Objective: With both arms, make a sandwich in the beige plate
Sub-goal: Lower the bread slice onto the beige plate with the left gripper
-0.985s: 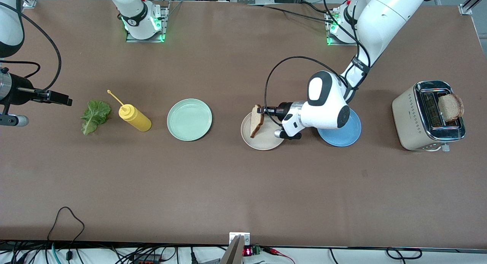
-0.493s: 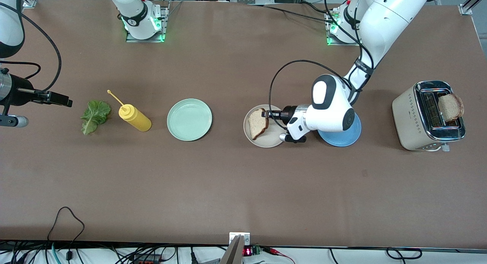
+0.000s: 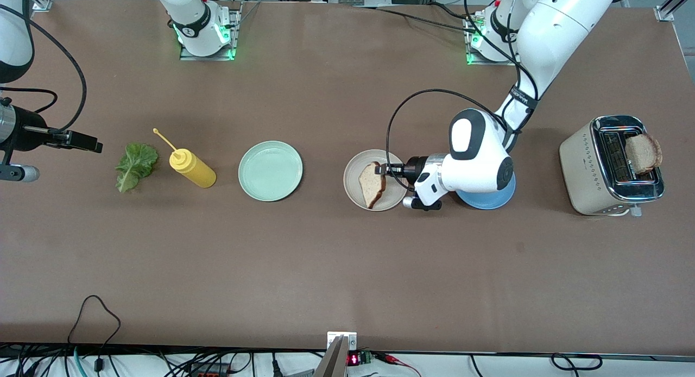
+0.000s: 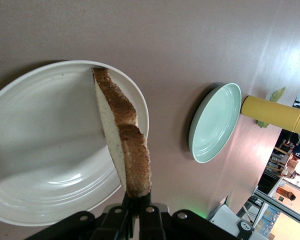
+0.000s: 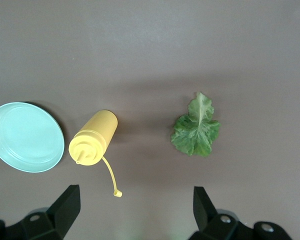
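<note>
The bread slice will lie flat on the middle of the beige plate (image 3: 378, 184) (image 4: 67, 142) when my left gripper lets go of it there.
My left gripper (image 3: 387, 170) is shut on one edge of a toasted bread slice (image 3: 372, 183) and holds it tilted over the beige plate (image 3: 353, 176). In the left wrist view the bread slice (image 4: 122, 135) stands on edge from my gripper (image 4: 139, 202) out over the plate (image 4: 40, 150), its free corner close to the rim. A second slice (image 3: 643, 153) sticks out of the toaster (image 3: 592, 170). The lettuce leaf (image 3: 136, 165) lies at the right arm's end of the table. My right gripper (image 5: 135, 210) waits open, high over the table beside the lettuce (image 5: 196, 127).
A yellow squeeze bottle (image 3: 193, 169) lies between the lettuce and a mint-green plate (image 3: 270, 170). A blue plate (image 3: 488, 196) sits beside the beige one, partly under my left wrist. The toaster stands at the left arm's end.
My left gripper has carried the bread slice toward the front camera and down over the beige plate, and the slice has tipped flatter. The right arm has barely moved.
</note>
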Robot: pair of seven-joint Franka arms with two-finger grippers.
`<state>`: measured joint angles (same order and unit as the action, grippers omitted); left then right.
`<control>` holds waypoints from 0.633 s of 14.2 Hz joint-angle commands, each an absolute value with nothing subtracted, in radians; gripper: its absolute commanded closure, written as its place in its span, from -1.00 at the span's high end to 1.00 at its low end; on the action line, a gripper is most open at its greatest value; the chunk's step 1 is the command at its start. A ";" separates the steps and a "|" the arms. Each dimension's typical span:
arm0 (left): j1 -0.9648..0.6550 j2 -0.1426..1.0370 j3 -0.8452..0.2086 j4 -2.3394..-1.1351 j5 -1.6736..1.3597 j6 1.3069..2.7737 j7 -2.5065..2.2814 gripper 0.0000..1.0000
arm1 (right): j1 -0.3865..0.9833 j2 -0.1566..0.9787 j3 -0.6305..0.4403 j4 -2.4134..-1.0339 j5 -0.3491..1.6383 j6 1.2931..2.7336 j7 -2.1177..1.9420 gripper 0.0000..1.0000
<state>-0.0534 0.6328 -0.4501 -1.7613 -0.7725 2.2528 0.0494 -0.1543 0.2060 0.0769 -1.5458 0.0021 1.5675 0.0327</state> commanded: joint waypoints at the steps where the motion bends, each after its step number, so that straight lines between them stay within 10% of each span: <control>1: -0.057 0.646 -0.446 -1.741 -0.807 2.244 0.077 -1.00 | -0.160 0.206 0.075 -1.543 0.020 1.563 0.015 1.00; 9: -0.055 0.624 -0.446 -1.747 -0.816 2.163 0.067 -1.00 | -0.156 0.204 0.074 -1.543 0.018 1.554 0.012 1.00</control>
